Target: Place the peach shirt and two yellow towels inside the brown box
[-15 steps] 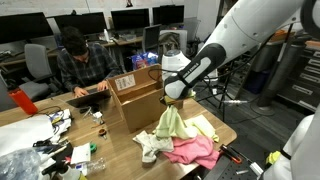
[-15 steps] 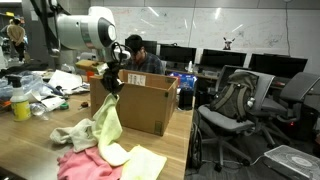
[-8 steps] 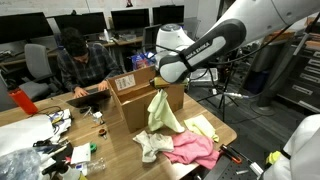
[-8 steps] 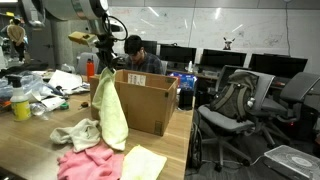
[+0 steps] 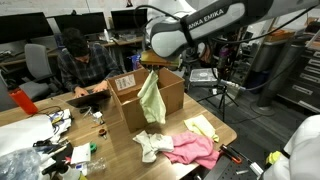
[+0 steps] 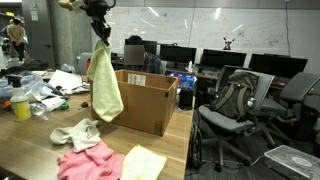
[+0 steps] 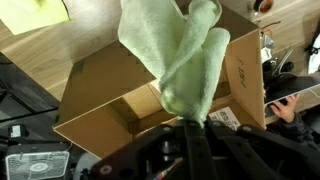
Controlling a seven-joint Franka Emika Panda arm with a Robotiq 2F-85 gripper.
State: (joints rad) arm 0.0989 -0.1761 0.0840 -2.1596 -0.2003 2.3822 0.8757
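Note:
Next, I let go of the pale yellow towel inside the brown box, at the box's end (image 5: 131, 99) (image 7: 205, 78) near the laptop. The towel now hangs free beside the box.
My gripper (image 5: 152, 66) is shut on the top of one pale yellow towel (image 5: 150, 98), which hangs free of the table beside the brown box (image 5: 172, 95). In an exterior view the towel (image 6: 104, 80) drapes past the near upper corner of the box (image 6: 145, 105), under the gripper (image 6: 100, 32). The wrist view looks down the hanging towel (image 7: 180, 55) from the gripper (image 7: 188, 118) into the open box (image 7: 100, 90). Another yellow towel (image 5: 203, 127) lies flat near the table edge (image 6: 143, 163). The peach shirt is not in view.
A bright pink cloth (image 5: 195, 150) and a whitish cloth (image 5: 152, 143) lie on the table in front of the box. Clutter and bottles (image 6: 20, 103) fill the table's far end. A person (image 5: 78, 62) sits behind the box. Office chairs (image 6: 235, 105) stand beyond.
The gripper has risen steadily with the towel, lifting its lower end off the cloth pile, and moved toward the box's near corner.

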